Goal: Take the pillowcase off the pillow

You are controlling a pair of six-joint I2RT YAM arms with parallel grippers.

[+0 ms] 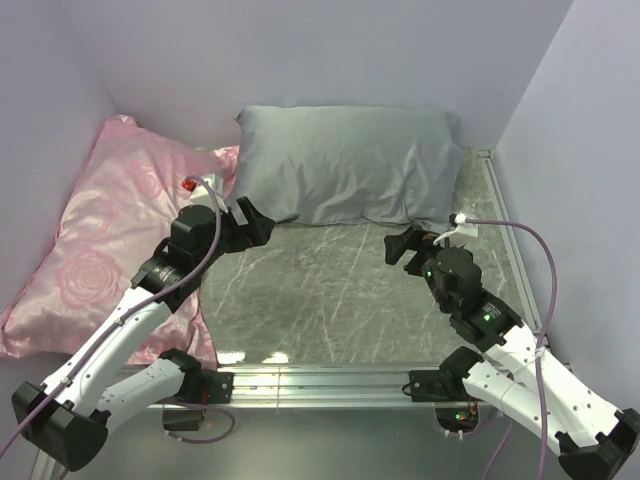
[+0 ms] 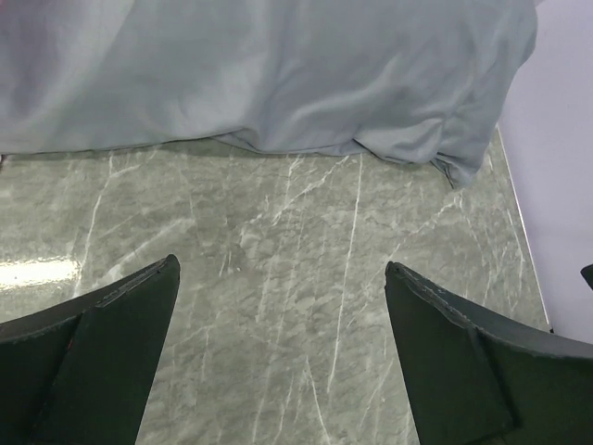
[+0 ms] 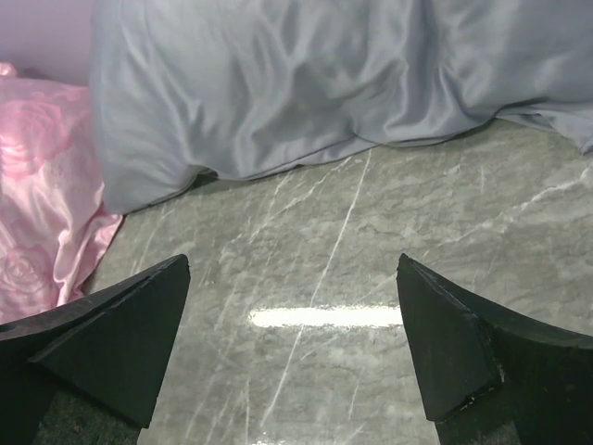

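The silver-grey pillowcase's end (image 1: 274, 183) (image 2: 79, 74) beside the pink rose-patterned pillow is next for my left gripper, which should go there and close on the cloth.
The silver-grey pillowcase (image 1: 350, 163) lies plump at the back of the table, against the far wall. It covers the white pillow, which is hidden inside it. It also shows in the left wrist view (image 2: 269, 69) and in the right wrist view (image 3: 306, 83). My left gripper (image 1: 262, 222) is open and empty, just in front of the pillowcase's near left corner. My right gripper (image 1: 400, 245) is open and empty, a little in front of the pillowcase's near right part. In both wrist views the jaws stand wide apart over bare table.
A large pink rose-patterned pillow (image 1: 100, 230) lies at the left, partly under my left arm, and shows in the right wrist view (image 3: 42, 185). The grey marble table top (image 1: 330, 300) lies between the arms. Walls close the left, back and right sides.
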